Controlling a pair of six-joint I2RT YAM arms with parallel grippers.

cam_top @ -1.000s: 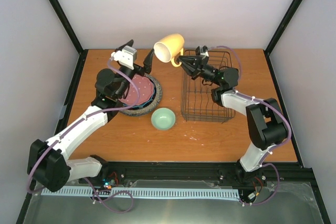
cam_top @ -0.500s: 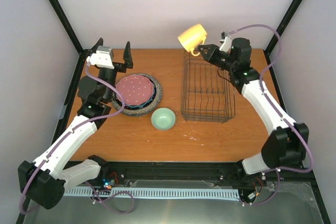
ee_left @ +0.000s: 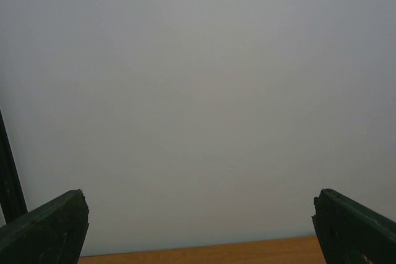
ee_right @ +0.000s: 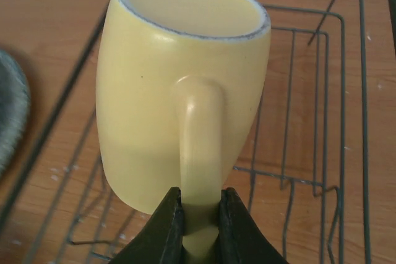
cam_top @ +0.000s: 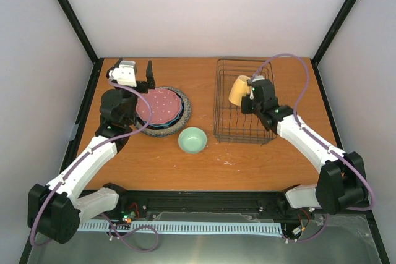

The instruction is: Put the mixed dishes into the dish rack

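Note:
The yellow mug, now hanging tilted above the rack, will go down in the dish rack's back corner (cam_top: 228,84) nearest the plate stack, set there by my right gripper.
The yellow mug (cam_top: 237,89) (ee_right: 179,78) hangs tilted above the dish rack (cam_top: 218,110) (ee_right: 326,94), its mouth facing down. My right gripper (cam_top: 249,95) (ee_right: 199,214) is shut on the mug's handle. A pink dotted plate (cam_top: 159,104) tops a stack, with a teal rim (cam_top: 180,114) and a grey speckled rim (cam_top: 183,121) (ee_right: 9,115) showing under it. The mint-green bowl (cam_top: 192,140) stands upright in front of the stack. My left gripper (cam_top: 133,67) (ee_left: 199,230) is open and holds nothing, raised behind the stack's left side and facing the back wall.
The wooden table (cam_top: 247,165) is walled by pale panels with black corner posts (cam_top: 68,17). The rack's thin upright dividers (cam_top: 238,122) fill its near half. My right arm's purple cable (cam_top: 291,60) loops over the rack's back right corner.
My right arm has brought the mug to a spot above the rack, not yet down into it. My left gripper has opened slightly wider and drawn away to the left, behind the plates.

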